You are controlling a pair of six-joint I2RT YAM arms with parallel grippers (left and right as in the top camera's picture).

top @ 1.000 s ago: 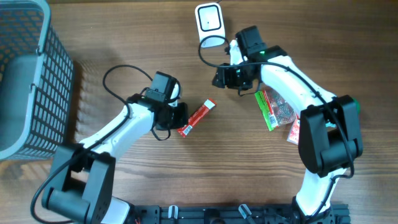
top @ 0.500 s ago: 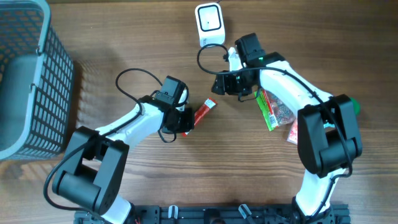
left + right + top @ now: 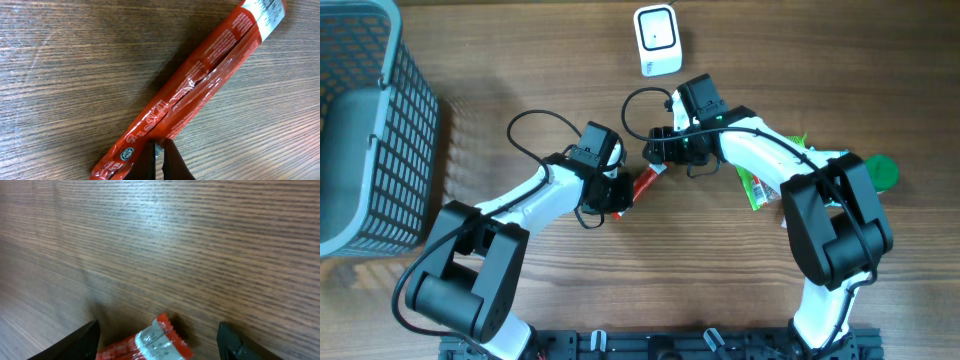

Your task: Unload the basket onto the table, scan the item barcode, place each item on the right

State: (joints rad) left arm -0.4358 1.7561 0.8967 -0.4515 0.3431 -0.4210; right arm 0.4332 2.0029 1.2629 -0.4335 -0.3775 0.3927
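Note:
I can see the packet lying at a slant across my right gripper's open fingers, so next I swing it straighter with my right gripper and pinch its white end [image 3: 658, 168] before my left gripper opens.
The item is a long red snack packet [image 3: 646, 183] lying slantwise on the wooden table, its white-printed end up and to the right. My left gripper [image 3: 618, 200] is shut on the packet's [image 3: 200, 95] lower end, with the dark fingers [image 3: 175, 161] pinching its seam. My right gripper [image 3: 656, 160] hovers over the upper end, open. In the right wrist view the packet's white end [image 3: 159, 341] lies between the two wide-apart fingertips [image 3: 82, 340]. The white barcode scanner [image 3: 657, 40] stands at the table's far edge. No barcode is readable in any view.
A grey mesh basket [image 3: 360, 120] fills the far left. Green and red snack packets [image 3: 757, 186] lie under the right arm, and a green round object [image 3: 882, 172] sits beside them. Black cables loop above both wrists.
My right gripper has moved left and nearer, away from the scanner to the packet's upper end, and its fingers have spread wider. The left arm shifted right over the packet, then held still.

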